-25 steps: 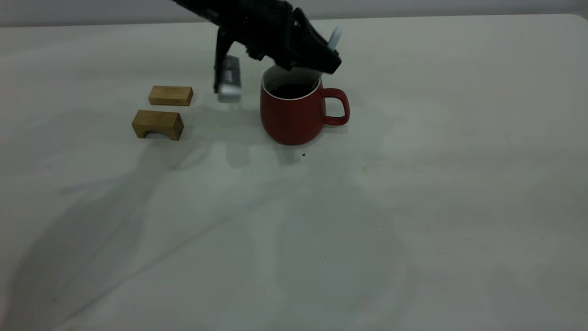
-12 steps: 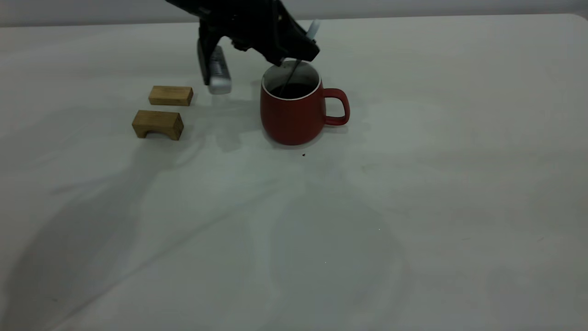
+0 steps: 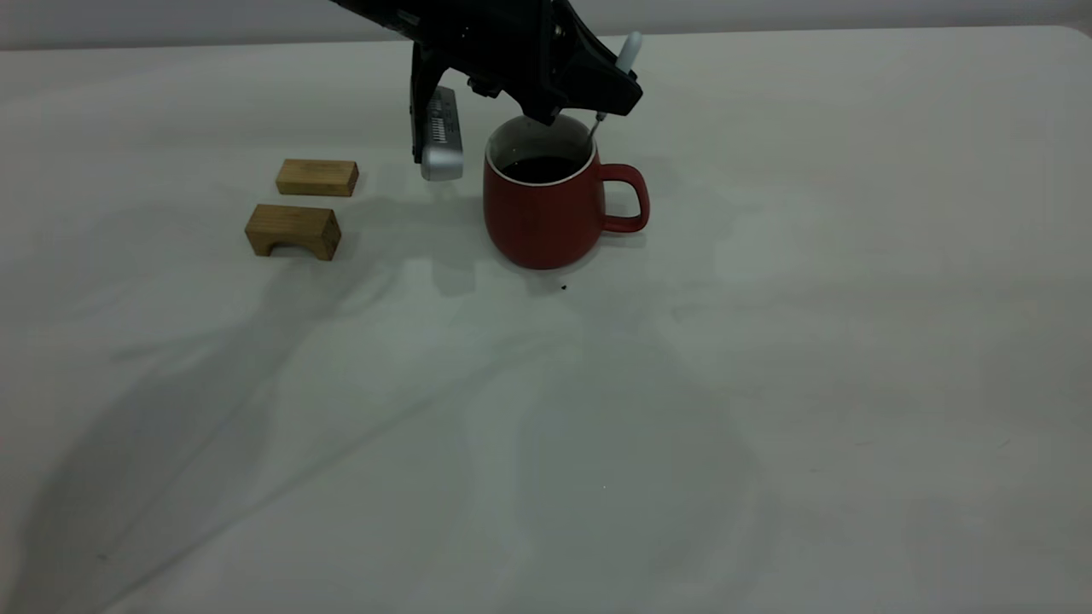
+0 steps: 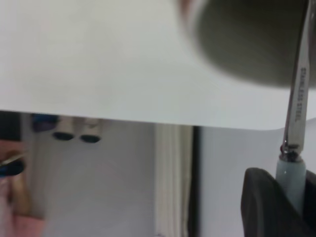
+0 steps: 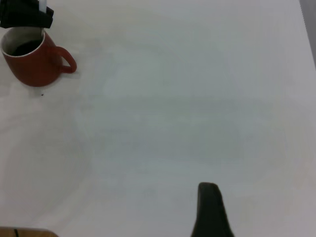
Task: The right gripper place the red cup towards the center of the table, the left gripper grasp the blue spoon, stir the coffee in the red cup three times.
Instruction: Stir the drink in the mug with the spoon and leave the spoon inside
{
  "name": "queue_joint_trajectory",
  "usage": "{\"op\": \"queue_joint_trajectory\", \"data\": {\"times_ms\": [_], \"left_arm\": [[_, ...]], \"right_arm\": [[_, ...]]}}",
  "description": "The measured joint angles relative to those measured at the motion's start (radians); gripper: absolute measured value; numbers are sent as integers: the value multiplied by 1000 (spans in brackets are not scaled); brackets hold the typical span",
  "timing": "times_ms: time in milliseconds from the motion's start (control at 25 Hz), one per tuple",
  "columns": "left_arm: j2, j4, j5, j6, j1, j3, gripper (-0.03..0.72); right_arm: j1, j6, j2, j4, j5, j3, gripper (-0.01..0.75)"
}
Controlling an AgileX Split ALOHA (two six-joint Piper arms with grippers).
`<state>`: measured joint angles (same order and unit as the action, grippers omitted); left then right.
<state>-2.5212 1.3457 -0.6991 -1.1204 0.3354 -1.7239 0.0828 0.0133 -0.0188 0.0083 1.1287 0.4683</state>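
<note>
Next, my left gripper lets go of the blue spoon in the coffee, leaning on the red cup's rim (image 3: pixel 583 147) near the cup's handle.
The red cup (image 3: pixel 546 213) stands upright on the table (image 3: pixel 768 341), handle to the right, with dark coffee (image 3: pixel 539 168) inside. My left gripper (image 3: pixel 616 101) hovers just over the cup's right rim, shut on the blue spoon (image 3: pixel 628 51). The spoon's pale handle sticks up above the fingers, and its metal neck dips inside the cup wall. In the left wrist view the left gripper (image 4: pixel 292 197) clamps the blue spoon (image 4: pixel 291 173) by its handle, with the cup (image 4: pixel 247 39) blurred beyond. Of my right gripper only one dark finger (image 5: pixel 209 210) shows, open, far from the cup (image 5: pixel 32 66).
Two small wooden blocks lie left of the cup: a flat one (image 3: pixel 316 177) and an arch-shaped one (image 3: pixel 293 230). A dark speck (image 3: pixel 564 287) sits on the table just in front of the cup.
The left gripper swung left across the cup with the spoon, then back to the right rim. The cup and the blocks have stayed put.
</note>
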Motion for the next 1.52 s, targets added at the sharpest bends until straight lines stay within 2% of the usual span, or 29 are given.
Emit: {"op": "queue_joint_trajectory", "data": {"times_ms": [280,600,1040,1160,1360,1440,1520], "left_arm": [[0,-99,-75,-97,-46,2,133],[0,-108,37,-107,-75,2,133],[0,-118,-23,-107,-75,2,136],[0,-118,-33,-95,-75,2,212],[9,-164,-40,114,-75,2,498],[28,-180,-39,240,-75,2,550],[58,-218,-39,376,-75,2,569]], "right_arm": [[0,0,0,0,0,0,575],[0,0,0,0,0,0,575],[0,0,0,0,0,0,575],[0,0,0,0,0,0,575],[0,0,0,0,0,0,575],[0,0,0,0,0,0,575],[0,0,0,0,0,0,575]]}}
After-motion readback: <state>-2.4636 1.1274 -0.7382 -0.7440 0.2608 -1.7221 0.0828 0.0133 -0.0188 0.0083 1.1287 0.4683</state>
